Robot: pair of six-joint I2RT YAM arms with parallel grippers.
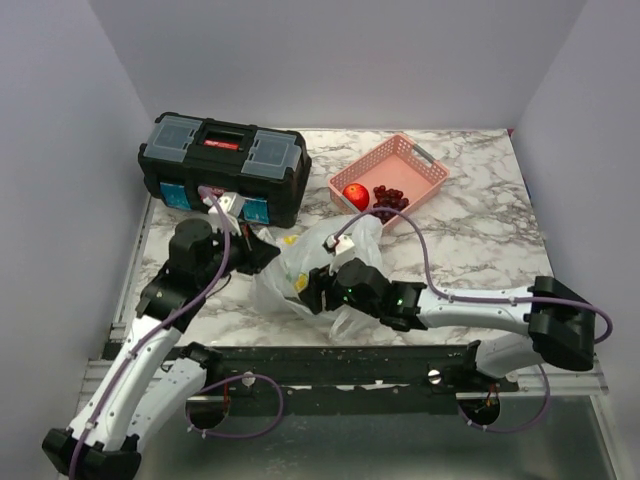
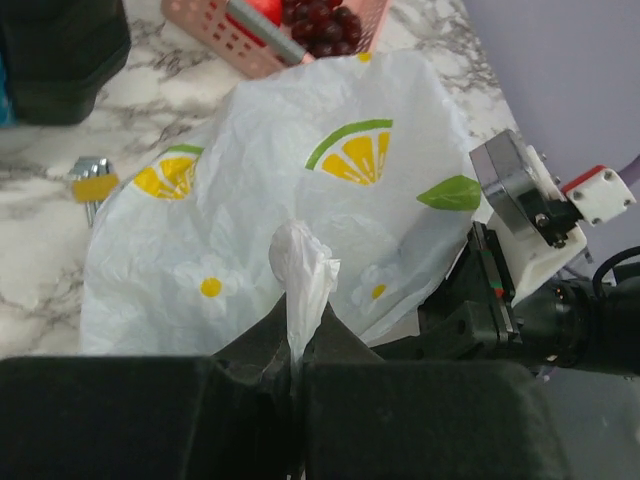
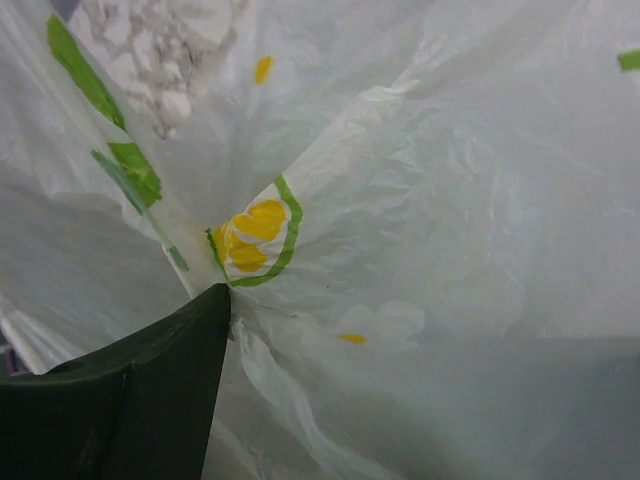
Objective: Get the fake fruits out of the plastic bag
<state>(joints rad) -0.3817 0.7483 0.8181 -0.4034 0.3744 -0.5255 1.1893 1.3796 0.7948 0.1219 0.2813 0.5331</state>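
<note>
The bag's folds are bunched around my right gripper's finger, so next I pull back and grab the bag's near edge (image 1: pixel 350 325) while my left gripper lifts the bag.
The white plastic bag (image 1: pixel 310 265) with lemon and daisy prints lies crumpled between my two grippers. My left gripper (image 1: pixel 268 256) is shut on a twisted pinch of the bag (image 2: pixel 300 270), with both jaws closed together (image 2: pixel 293 350). My right gripper (image 1: pixel 322 287) presses into the bag's near side; in its wrist view one dark finger (image 3: pixel 150 390) shows with bag folds (image 3: pixel 400 200) gathered at its tip, and the other finger is hidden by plastic. The red apple (image 1: pixel 355 195) and dark grapes (image 1: pixel 390 198) lie in the pink basket. The green melon is not in view.
The pink slotted basket (image 1: pixel 425 170) stands at the back right of the bag. A black toolbox (image 1: pixel 220 160) stands at the back left. A small metal item with a yellow band (image 2: pixel 93 182) lies on the marble table left of the bag.
</note>
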